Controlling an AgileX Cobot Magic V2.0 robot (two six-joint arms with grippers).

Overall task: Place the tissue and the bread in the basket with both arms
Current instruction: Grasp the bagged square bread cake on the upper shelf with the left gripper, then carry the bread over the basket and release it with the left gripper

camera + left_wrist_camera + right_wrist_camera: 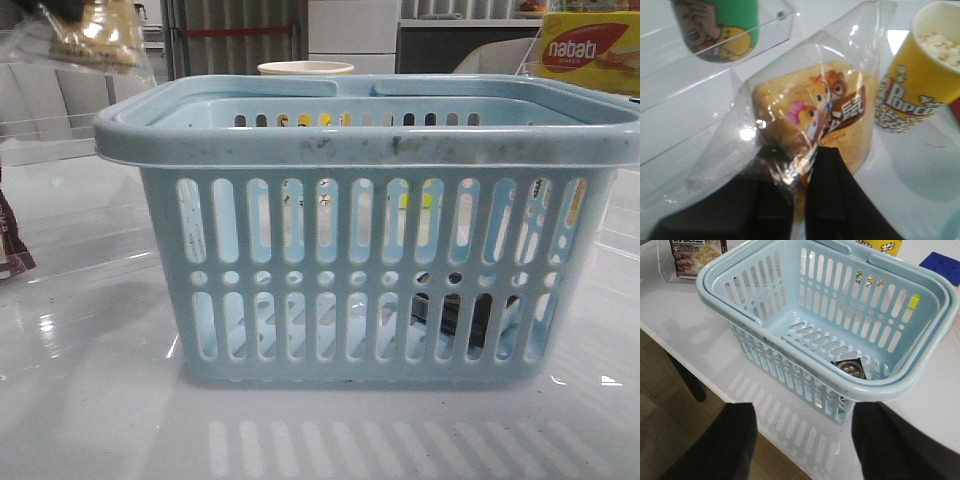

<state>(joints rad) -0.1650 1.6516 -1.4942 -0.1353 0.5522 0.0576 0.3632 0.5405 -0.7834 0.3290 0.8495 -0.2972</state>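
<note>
I need to release the bread from my left gripper above the light-blue basket's bottom, so that it drops beside the tissue (pixel 295 275).
The light-blue basket (pixel 370 250) stands in the middle of the table. The tissue (pixel 850 369), a small dark pack, lies on the basket floor in one corner and shows through the slots (pixel 465 315). My left gripper (pixel 800 170) is shut on the clear wrapper of the golden-brown bread (pixel 815 110). The bread (pixel 95 35) hangs high at the left, above rim height and to the side of the basket. My right gripper (pixel 802 440) is open and empty, over the table's front edge just outside the basket (pixel 830 315).
A yellow popcorn cup (pixel 920 75) stands behind the basket (pixel 305 68). A green-and-yellow package (pixel 720 27) rests on a clear stand. The nabati box (pixel 588 50) is back right. A blue block (pixel 940 262) and a boxed snack (pixel 692 252) sit nearby.
</note>
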